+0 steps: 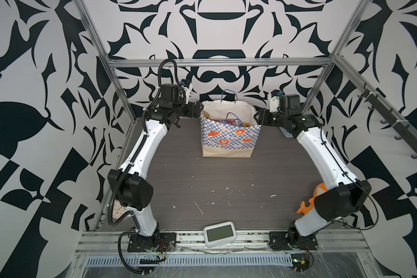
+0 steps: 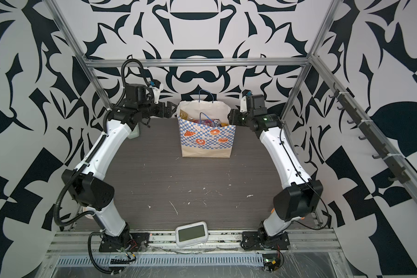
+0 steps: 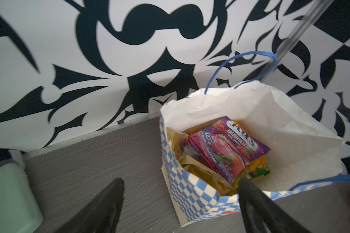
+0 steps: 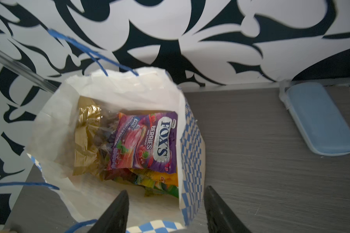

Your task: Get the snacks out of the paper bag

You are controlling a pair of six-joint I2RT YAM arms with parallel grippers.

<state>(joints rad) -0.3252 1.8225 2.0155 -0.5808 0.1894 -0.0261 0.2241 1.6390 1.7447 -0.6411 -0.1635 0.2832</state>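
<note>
The robot's left gripper should close on the paper bag's side rim [image 1: 202, 116] [image 3: 179, 167] beside the gold packet, so that the bag stays steady while the snacks come out.
The paper bag [image 1: 229, 142] [image 2: 207, 144] stands upright and open at the back middle of the table. Inside it lie the snacks: a purple FOX'S packet [image 3: 230, 145] [image 4: 150, 141] on top, a gold packet [image 4: 87, 137] beside it, and yellow-orange [image 4: 166, 177] and green [image 4: 168, 190] packets underneath. My left gripper [image 1: 199, 108] [image 3: 181, 180] is open at the bag's left rim, one finger outside and one over the inside. At the right rim my right gripper [image 1: 256, 118] [image 4: 167, 190] is open, with the side wall [image 4: 190, 201] between its jaws. Neither holds anything.
A mint green container [image 3: 8, 191] [image 2: 134, 132] sits at the back left. At the back right lies a light blue case [image 4: 319, 119] [image 1: 285, 132]. An orange plush shark [image 1: 308, 204] is by the right arm's elbow. A white screen device [image 1: 219, 233] rests on the front rail.
</note>
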